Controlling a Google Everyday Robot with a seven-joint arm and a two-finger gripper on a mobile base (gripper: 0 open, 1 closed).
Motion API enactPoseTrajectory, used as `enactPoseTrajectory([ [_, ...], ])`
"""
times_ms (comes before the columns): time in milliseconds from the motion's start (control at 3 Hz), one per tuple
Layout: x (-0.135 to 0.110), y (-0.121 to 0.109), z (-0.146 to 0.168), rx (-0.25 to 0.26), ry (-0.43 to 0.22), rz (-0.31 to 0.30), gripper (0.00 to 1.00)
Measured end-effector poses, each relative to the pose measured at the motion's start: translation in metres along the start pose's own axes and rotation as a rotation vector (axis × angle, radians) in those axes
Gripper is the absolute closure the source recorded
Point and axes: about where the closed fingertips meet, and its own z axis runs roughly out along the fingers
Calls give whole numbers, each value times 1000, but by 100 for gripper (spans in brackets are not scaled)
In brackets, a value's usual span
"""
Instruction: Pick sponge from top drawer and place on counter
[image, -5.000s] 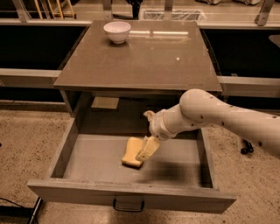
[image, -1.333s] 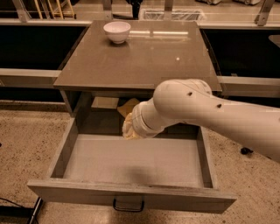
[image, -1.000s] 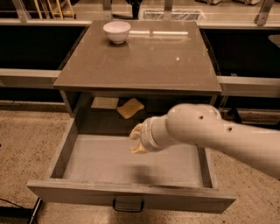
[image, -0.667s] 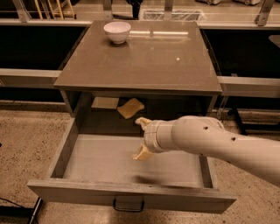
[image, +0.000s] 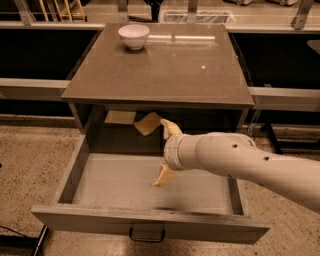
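Note:
I need to close my gripper on the sponge's end (image: 156, 121) nearest my arm, at the back of the top drawer under the front edge of the counter.
The sponge (image: 146, 124), a pale yellow block, lies tilted at the back of the top drawer (image: 112, 182), just under the front edge of the counter (image: 165, 67). The drawer is pulled out, with a dark handle (image: 146, 234) on its front. My gripper (image: 160, 152) hangs over the middle of the drawer floor, to the right of and in front of the sponge. It is open and empty. One tan finger (image: 170, 128) points up and back near the sponge. The other finger (image: 163, 176) points down towards the floor.
A white bowl (image: 133, 36) stands at the counter's back left corner. A pale flat card (image: 120, 117) lies at the drawer's back left. My white arm (image: 250, 162) crosses the drawer's right side. Dark shelving flanks the counter on both sides.
The gripper carried the sponge from the drawer floor to the back. The sponge then left the fingers and stayed there. The gripper has since moved towards the drawer's front and right, wide open.

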Motion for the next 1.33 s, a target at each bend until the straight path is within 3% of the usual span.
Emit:
enactPoseTrajectory([
  [333, 10, -21, 13, 40, -48, 94, 0],
  [667, 34, -39, 30, 95, -121, 238, 0],
  [1000, 68, -46, 48, 111, -161, 383, 0],
  [1333, 82, -59, 66, 103, -182, 443, 0],
])
